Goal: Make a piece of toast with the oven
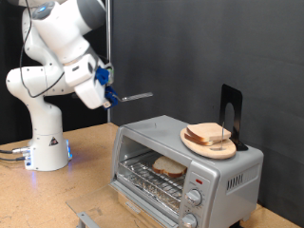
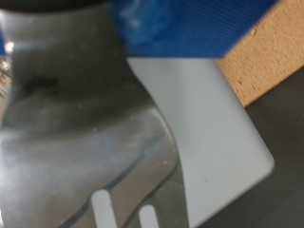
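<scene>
My gripper should set the spatula down on the oven's roof (image 1: 165, 120), close to its back edge and beside the round wooden plate.
The silver oven (image 1: 233, 176) stands at the exterior view's lower right, with one piece of toast (image 1: 169, 168) lying on the wire rack inside. Its door seems folded down at the front. My gripper (image 1: 106, 90) hangs in the air to the exterior view's upper left of the oven, well clear of it. Its blue fingers (image 2: 180, 28) are shut on the handle of a flat grey metal spatula (image 1: 140, 96), whose slotted blade (image 2: 104, 133) fills the wrist view. The spatula carries nothing.
A round wooden plate (image 1: 193, 143) with bread slices (image 1: 211, 134) sits on the oven's roof, and a black upright stand (image 1: 231, 112) rises behind it. The arm's white base (image 1: 46, 142) stands at the exterior view's left. A dark curtain hangs behind.
</scene>
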`<state>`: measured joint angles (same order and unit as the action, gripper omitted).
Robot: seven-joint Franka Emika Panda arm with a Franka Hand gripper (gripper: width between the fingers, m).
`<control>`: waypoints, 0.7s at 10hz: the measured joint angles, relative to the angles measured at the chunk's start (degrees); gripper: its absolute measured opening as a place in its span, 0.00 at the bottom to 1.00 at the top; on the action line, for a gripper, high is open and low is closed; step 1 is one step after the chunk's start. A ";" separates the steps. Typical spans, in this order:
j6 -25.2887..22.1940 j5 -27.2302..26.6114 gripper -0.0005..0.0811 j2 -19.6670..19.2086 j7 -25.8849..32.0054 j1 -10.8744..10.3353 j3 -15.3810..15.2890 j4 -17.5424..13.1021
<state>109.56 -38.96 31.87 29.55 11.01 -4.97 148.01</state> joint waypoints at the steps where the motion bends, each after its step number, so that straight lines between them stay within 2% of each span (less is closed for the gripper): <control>1: 0.42 -0.69 0.50 -0.13 -2.33 -0.68 -1.79 -1.02; 4: 4.32 -1.45 0.50 -2.33 -8.67 -1.88 -7.75 -4.32; 7: 9.00 -0.75 0.50 -7.20 -12.65 -2.50 -14.44 -6.97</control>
<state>118.56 -39.71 24.67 16.90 8.52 -19.41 141.04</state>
